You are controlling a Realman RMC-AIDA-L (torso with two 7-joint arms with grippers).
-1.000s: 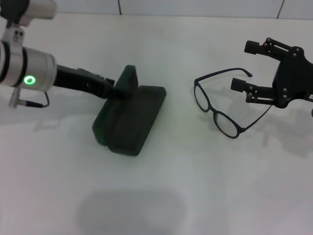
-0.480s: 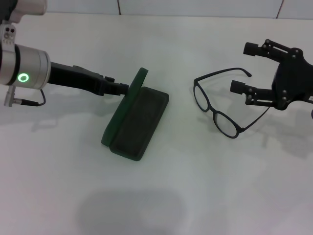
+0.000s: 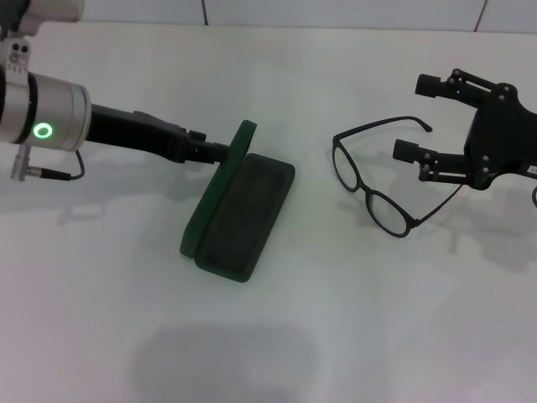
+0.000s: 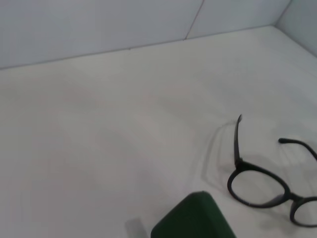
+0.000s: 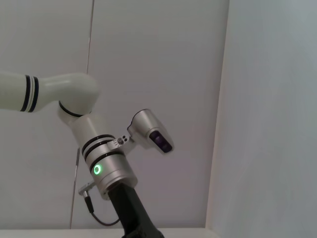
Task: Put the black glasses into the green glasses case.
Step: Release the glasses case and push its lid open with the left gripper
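The green case is lying at a slant and my left gripper is at the far end of its lid, so I will grab the lid's middle (image 3: 218, 190) and swing the lid to the back.
The green glasses case (image 3: 247, 214) lies open left of centre, its lid (image 3: 220, 189) standing nearly upright along the left side. My left gripper (image 3: 220, 153) reaches in from the left and is shut on the lid's far top edge. A corner of the case shows in the left wrist view (image 4: 193, 220). The black glasses (image 3: 369, 180) lie unfolded on the table to the right, also in the left wrist view (image 4: 262, 186). My right gripper (image 3: 413, 116) is open beside them, well above the table, with nothing between its fingers.
The white table (image 3: 336, 336) ends at a tiled wall (image 3: 336, 13) at the back. The right wrist view shows only my left arm (image 5: 106, 171) against the wall.
My left gripper moved right with the lid. The case slid a little right and the lid now stands more upright. The right gripper and the glasses stayed put.
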